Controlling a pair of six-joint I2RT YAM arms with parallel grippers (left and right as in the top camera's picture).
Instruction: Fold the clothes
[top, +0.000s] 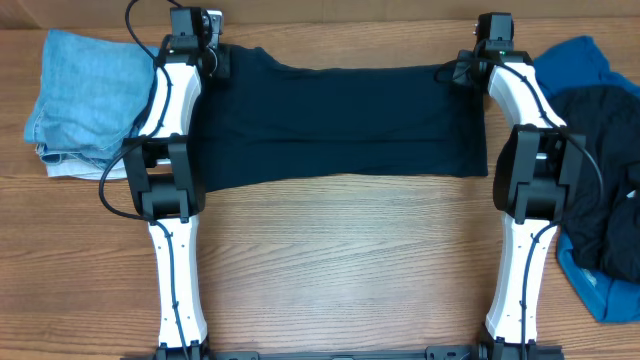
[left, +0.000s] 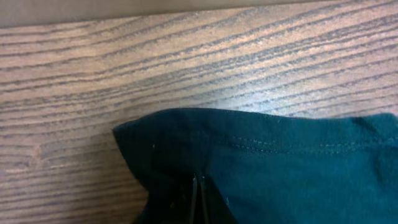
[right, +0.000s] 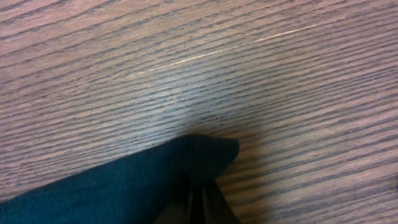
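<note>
The robot's left gripper will release the navy shirt's far corner, now at the table's far left, on its near corner (top: 190, 174), next to the light-blue garment.
A dark navy shirt (top: 335, 125) lies spread flat across the far middle of the table. My left gripper (top: 215, 58) is shut on its far left corner; in the left wrist view the hemmed corner (left: 249, 162) drapes over the closed fingers (left: 196, 186). My right gripper (top: 462, 70) is shut on its far right corner; in the right wrist view the corner (right: 199, 155) is pinched over the fingers (right: 200, 196). More clothes, a dark shirt (top: 605, 170) on a bright blue one (top: 570, 62), are piled at the right.
A folded pale light-blue denim-like garment (top: 85, 100) lies at the far left. Bare wooden table (top: 350, 270) stretches in front of the shirt between the two arms.
</note>
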